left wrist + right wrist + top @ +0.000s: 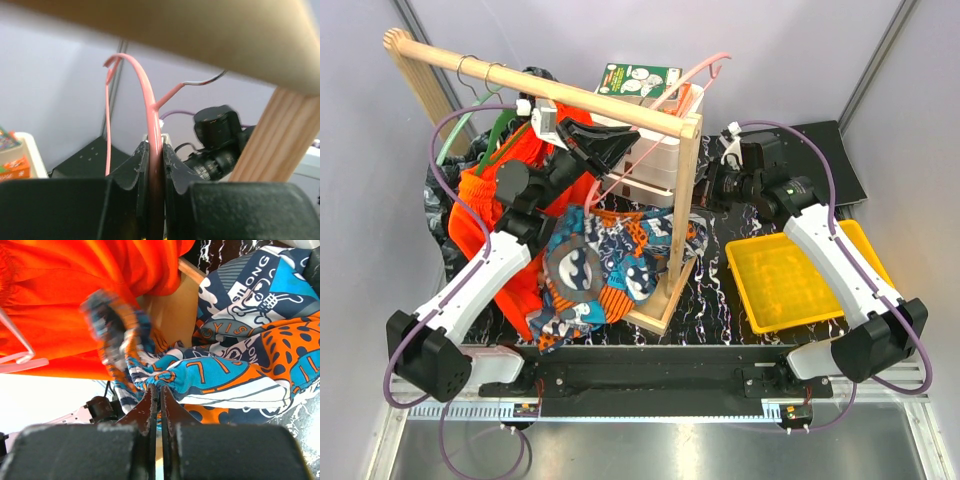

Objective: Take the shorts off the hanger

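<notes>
The robot's left gripper will release the pink hanger, now under the rack's dowel, leaving its hook over the dowel [678, 122] [272, 60] next to the near post.
The blue, orange and white patterned shorts [605, 260] lie bunched at the foot of the wooden rack [685, 180]. My right gripper [712, 190] is shut on their waistband [165, 380]. The plain orange shorts [490, 205] hang at the left and fill the upper right wrist view [75, 300]. Dark cloth [437, 190] shows behind them at the left edge. My left gripper [605, 148] is under the rack's dowel [540, 88], shut on a thin pink hanger [152, 125], whose arm end [705, 68] rises past the dowel's right end.
A yellow tray [790, 280] sits at the right. White stacked boxes [655, 165] and a green-topped box [638, 80] stand behind the rack. A green hanger [497, 130] hangs on the dowel. A black pad [830, 150] lies at the back right. The rack's post [280, 135] is close to my left gripper.
</notes>
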Tool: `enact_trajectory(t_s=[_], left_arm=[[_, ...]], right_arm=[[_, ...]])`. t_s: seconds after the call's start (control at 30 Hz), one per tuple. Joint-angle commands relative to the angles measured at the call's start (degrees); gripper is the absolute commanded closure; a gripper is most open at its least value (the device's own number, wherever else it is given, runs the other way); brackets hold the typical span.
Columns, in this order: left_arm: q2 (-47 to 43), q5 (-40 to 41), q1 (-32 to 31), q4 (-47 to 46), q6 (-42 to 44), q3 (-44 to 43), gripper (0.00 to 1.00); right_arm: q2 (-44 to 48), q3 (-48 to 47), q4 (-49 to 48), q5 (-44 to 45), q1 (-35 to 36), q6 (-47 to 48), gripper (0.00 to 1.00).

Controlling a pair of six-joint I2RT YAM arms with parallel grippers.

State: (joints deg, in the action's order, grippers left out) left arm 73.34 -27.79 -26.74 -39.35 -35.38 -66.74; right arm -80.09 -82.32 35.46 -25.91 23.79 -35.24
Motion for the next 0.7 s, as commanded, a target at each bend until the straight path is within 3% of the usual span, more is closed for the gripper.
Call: enact_trajectory(t_s=[0.0, 0.17, 0.27, 0.53, 0.67], left_arm=[[-1.71, 3.97, 0.37, 6.46, 1.36, 0.56, 1.00], [-7.23, 8.80, 0.46, 31.99, 4.52, -1.64, 1.00], [-13.02, 7.49, 0.38, 40.63, 7.16, 0.55, 1.00], [-30.43, 9.16, 0.38, 51.73, 6.02, 4.86, 1.00], [-33.96, 1.37, 0.37, 49.64, -0.11, 5.48, 1.00]], right_arm=[[1.78, -1.61, -0.48, 2.97, 0.29, 0.97, 1.00], [2.05, -1.70, 1.80, 9.21, -0.41, 1.32, 1.00], [2.05, -0.82, 2.68, 9.48, -2.17, 2.55, 1.00], [3.10, 2.08, 2.51, 10.44, -3.93, 3.08, 1.00], [4.33, 2.70, 2.59, 11.14, -4.02, 2.99, 1.00]])
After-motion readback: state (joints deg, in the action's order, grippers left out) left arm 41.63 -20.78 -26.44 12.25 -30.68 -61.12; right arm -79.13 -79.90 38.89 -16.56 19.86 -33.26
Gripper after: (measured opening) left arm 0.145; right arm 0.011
